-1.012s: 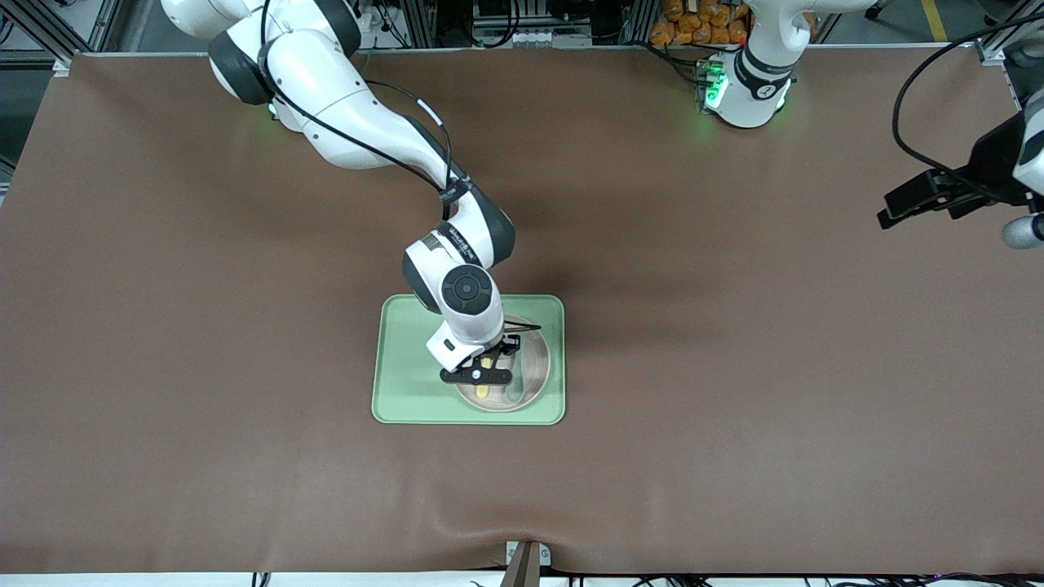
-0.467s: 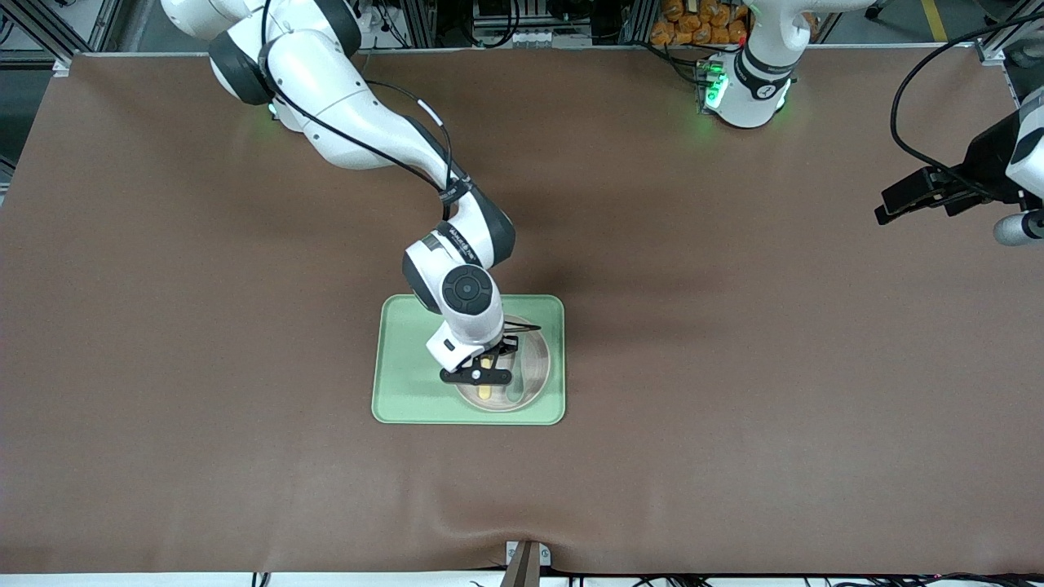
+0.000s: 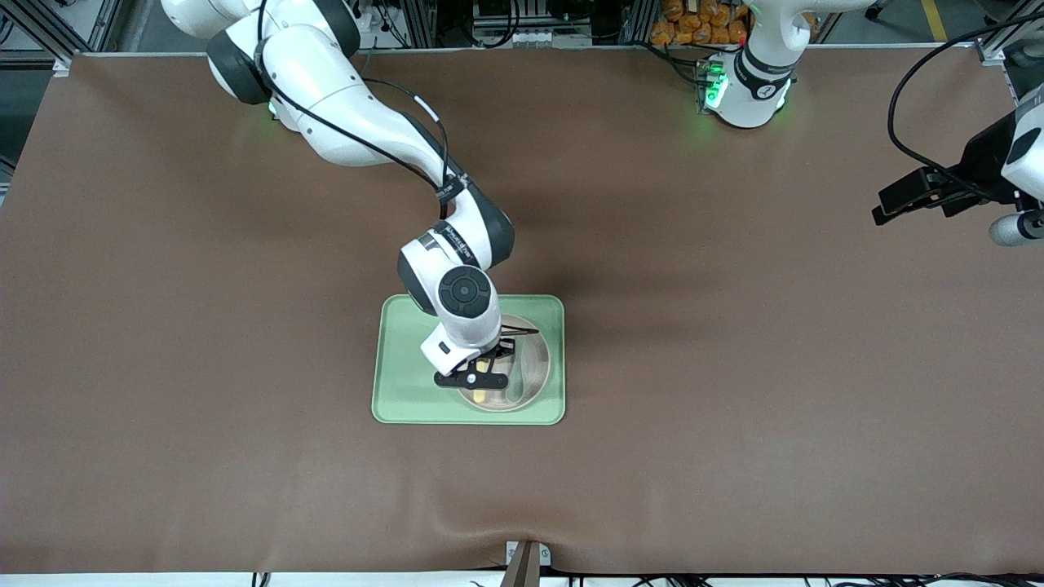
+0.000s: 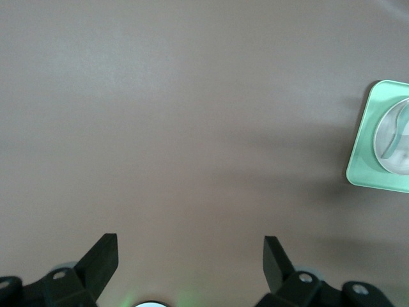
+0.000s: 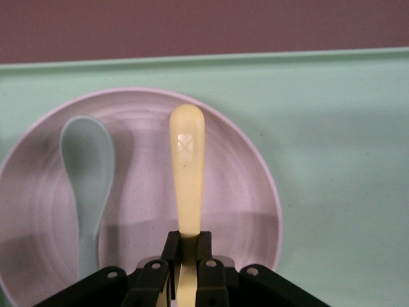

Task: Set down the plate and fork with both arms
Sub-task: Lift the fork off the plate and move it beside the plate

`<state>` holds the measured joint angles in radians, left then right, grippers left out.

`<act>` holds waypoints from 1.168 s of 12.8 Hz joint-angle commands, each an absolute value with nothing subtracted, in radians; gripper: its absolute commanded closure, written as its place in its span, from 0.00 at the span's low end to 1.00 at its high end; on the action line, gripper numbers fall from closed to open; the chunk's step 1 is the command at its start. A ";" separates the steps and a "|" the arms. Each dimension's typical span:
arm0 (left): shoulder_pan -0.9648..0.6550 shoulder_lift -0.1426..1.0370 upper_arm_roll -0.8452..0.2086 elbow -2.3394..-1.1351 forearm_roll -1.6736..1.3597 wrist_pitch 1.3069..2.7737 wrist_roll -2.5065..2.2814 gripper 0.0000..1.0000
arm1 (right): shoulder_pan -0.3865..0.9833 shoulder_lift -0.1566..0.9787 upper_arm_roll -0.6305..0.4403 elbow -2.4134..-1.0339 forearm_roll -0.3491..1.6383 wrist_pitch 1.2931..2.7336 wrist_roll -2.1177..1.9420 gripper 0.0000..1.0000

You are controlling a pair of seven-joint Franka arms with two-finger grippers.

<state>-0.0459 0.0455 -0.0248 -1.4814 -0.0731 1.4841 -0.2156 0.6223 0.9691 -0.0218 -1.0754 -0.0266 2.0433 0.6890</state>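
Observation:
Next, my right gripper sets the pale yellow fork down on the bare light green tray [image 3: 418, 368] [image 5: 370, 214] next to the off-white plate.
The off-white plate [image 3: 532, 368] sits on the light green tray [image 3: 400, 391], at the part of the tray toward the left arm's end. My right gripper [image 3: 477, 377] is over the plate, shut on the pale yellow fork [image 3: 481, 395]. The right wrist view shows the fingers clamped on the fork [image 5: 187, 160], whose rounded handle end sticks out over the plate [image 5: 236, 192]; its tines are hidden. A grey-green spoon [image 5: 89, 173] lies in the plate beside it. My left gripper [image 3: 885, 210] hangs open over bare table at the left arm's end, its fingers [image 4: 102, 256] wide apart and holding nothing.
The brown table mat [image 3: 734, 367] surrounds the tray on all sides. In the left wrist view the tray [image 4: 361, 169] and plate [image 4: 402, 153] show at the picture's edge. A small bracket [image 3: 526, 558] sits at the table edge nearest the front camera.
The right gripper closed on the fork and shifted slightly toward the right arm's end. The left gripper drifted a little toward the robots' bases.

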 commanded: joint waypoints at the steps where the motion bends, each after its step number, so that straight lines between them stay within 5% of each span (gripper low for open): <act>1: -0.046 0.025 -0.043 -1.502 -0.052 1.497 -0.227 0.00 | 0.565 0.924 -0.005 -1.062 -0.031 1.988 0.696 1.00; 7: -0.048 0.026 -0.049 -1.503 -0.052 1.497 -0.230 0.00 | 0.459 0.867 0.006 -1.127 -0.011 1.902 0.556 1.00; 15: -0.046 0.026 -0.055 -1.503 -0.052 1.497 -0.230 0.00 | 0.439 0.715 0.003 -1.484 -0.025 2.153 0.437 1.00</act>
<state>-0.0483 0.0455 -0.0463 -1.4856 -0.0731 1.4850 -0.2188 0.4559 0.8216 -0.0133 -1.3186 -0.0178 2.0825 0.4613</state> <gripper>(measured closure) 0.000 0.859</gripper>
